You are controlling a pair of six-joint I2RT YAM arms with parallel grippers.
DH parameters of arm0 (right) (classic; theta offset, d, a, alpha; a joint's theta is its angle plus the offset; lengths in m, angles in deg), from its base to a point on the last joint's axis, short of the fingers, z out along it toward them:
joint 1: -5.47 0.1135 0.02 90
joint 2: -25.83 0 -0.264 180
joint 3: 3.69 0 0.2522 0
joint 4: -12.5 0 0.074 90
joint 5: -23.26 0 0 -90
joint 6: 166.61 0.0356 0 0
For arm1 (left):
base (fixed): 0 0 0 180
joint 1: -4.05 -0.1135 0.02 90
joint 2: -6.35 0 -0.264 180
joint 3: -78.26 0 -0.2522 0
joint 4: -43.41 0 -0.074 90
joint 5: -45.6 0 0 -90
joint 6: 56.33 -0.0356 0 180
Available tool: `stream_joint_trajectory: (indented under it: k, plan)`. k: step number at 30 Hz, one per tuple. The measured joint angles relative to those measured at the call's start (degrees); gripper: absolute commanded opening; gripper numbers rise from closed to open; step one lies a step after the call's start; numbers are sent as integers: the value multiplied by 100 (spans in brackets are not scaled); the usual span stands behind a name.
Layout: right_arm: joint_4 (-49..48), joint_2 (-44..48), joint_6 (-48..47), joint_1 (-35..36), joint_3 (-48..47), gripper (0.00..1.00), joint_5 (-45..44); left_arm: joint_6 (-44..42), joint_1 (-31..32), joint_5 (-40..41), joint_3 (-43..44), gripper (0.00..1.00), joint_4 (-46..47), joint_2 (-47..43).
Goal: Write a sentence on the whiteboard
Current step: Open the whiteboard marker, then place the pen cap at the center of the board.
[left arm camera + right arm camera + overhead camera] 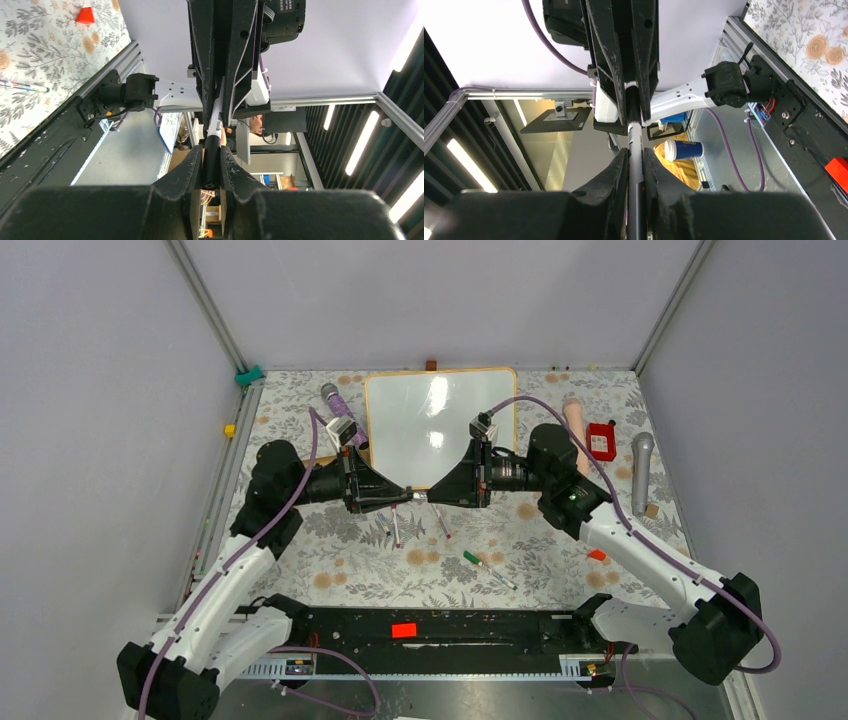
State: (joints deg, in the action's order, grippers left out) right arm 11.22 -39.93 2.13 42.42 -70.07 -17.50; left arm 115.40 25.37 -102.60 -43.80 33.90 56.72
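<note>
The robot's left gripper should release the black cap on the flowered table (355, 537) beside the loose blue marker. The cap is now held above the table.
The whiteboard (440, 425) lies at the back middle of the flowered table, blank with glare; no sentence shows on it. My left gripper (403, 495) and right gripper (432, 496) point at each other just in front of the board's near edge, both holding one marker (418, 496) between them above the table. In the left wrist view my left gripper (212, 165) is shut on the marker's black cap end (211, 155). In the right wrist view my right gripper (635, 165) is shut on the marker's grey barrel (635, 145).
Several loose markers (395, 530) and a green-capped marker (488, 570) lie in front of the grippers. A purple tube (340, 410) lies left of the board. A pink cylinder (576, 425), red box (601, 440) and grey microphone (641, 470) lie at the right.
</note>
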Motion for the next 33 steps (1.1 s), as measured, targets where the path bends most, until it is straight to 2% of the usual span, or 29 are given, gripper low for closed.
stream_joint_trajectory:
  k: [3,7,10,14,18,21,25,29,33]
  plan:
    - [15,118,20,-177,157,0,55,-306,-258,-74,46,0,-293,-22]
    - [162,765,35,-999,667,0,254,-1040,-981,50,57,0,-1228,-76]
    - [326,1259,0,-1403,999,0,262,-1550,-1060,306,37,0,-1952,-83]
    - [1032,1598,-330,-1473,1200,0,-31,-2186,-1064,844,-72,0,-2765,-160]
    - [2796,1762,-1075,-1478,981,0,-1069,-2970,-955,1823,-72,0,-3759,-101]
    - [3971,1945,-1497,-1484,719,0,-2055,-3379,-498,2839,-94,0,-4192,57]
    - [5134,2288,-1731,-1484,450,0,-3298,-3521,-42,3775,-448,0,-4218,271]
    - [6170,2306,-1803,-1484,260,0,-4402,-3434,-37,4454,-940,0,-4164,496]
    - [6870,2129,-1926,-1484,177,0,-5014,-3296,-35,4868,-1314,0,-4006,573]
